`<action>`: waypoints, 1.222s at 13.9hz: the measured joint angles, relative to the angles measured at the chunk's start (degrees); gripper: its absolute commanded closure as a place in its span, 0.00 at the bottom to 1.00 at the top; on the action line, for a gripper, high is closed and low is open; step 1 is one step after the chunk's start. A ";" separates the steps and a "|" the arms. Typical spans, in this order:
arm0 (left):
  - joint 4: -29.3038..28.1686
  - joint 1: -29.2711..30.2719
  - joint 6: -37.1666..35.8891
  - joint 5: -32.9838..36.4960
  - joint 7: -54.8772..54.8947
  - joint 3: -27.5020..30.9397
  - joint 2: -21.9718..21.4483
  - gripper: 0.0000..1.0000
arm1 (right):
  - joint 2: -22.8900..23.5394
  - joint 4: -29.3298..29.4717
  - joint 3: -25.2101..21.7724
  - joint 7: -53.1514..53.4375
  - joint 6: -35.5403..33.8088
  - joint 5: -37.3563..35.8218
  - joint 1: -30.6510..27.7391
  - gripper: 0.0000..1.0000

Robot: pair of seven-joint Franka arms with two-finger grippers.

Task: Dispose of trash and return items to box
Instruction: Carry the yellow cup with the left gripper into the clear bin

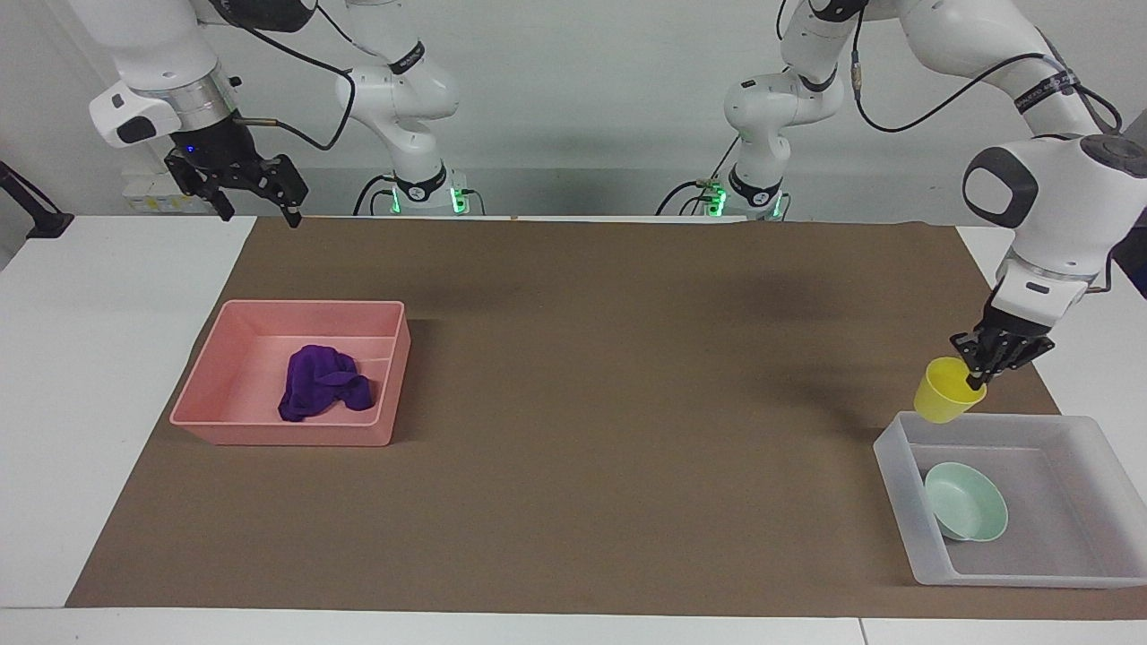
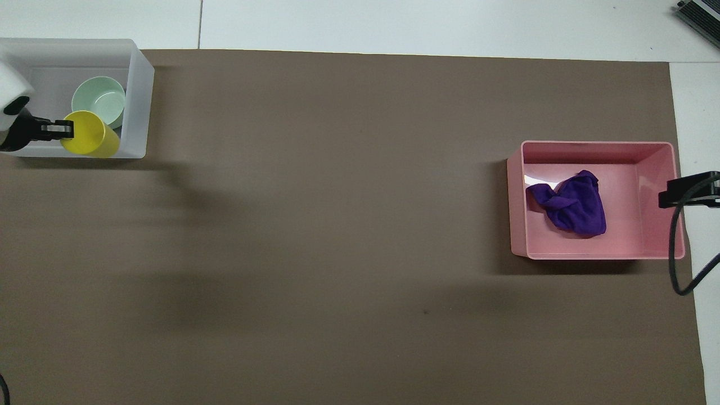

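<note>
Next, I release the yellow cup with my left gripper inside the mint-green bowl (image 2: 97,100) in the translucent box.
My left gripper (image 1: 975,374) is shut on the rim of the yellow cup (image 1: 941,391) and holds it in the air over the robot-side edge of the translucent box (image 1: 1066,573). In the overhead view the left gripper (image 2: 61,130) holds the cup (image 2: 87,135) over the box (image 2: 138,95). The mint-green bowl (image 1: 966,502) lies in the box, also in the overhead view (image 2: 98,101). The purple cloth wad (image 1: 323,382) lies in the pink tray (image 1: 269,434), also in the overhead view (image 2: 571,203). My right gripper (image 1: 255,206) is open and waits high over the table corner at the right arm's end.
A brown mat (image 1: 573,403) covers the table between the pink tray (image 2: 517,191) and the box. White table surface (image 1: 99,358) borders the mat at both ends. A black cable (image 2: 675,253) hangs beside the pink tray.
</note>
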 measured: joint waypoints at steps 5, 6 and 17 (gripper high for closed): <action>4.97 1.15 3.25 -4.07 0.70 -0.07 6.30 1.00 | -0.04 -0.05 0.00 0.00 0.00 0.00 0.00 0.00; 8.32 1.21 3.43 -4.29 0.70 -0.07 9.21 1.00 | -0.05 -0.05 0.00 0.00 0.00 0.00 0.00 0.00; 17.59 1.17 7.97 -4.31 1.00 -0.98 21.04 0.00 | -0.09 -0.12 0.00 0.00 0.00 0.00 0.00 0.00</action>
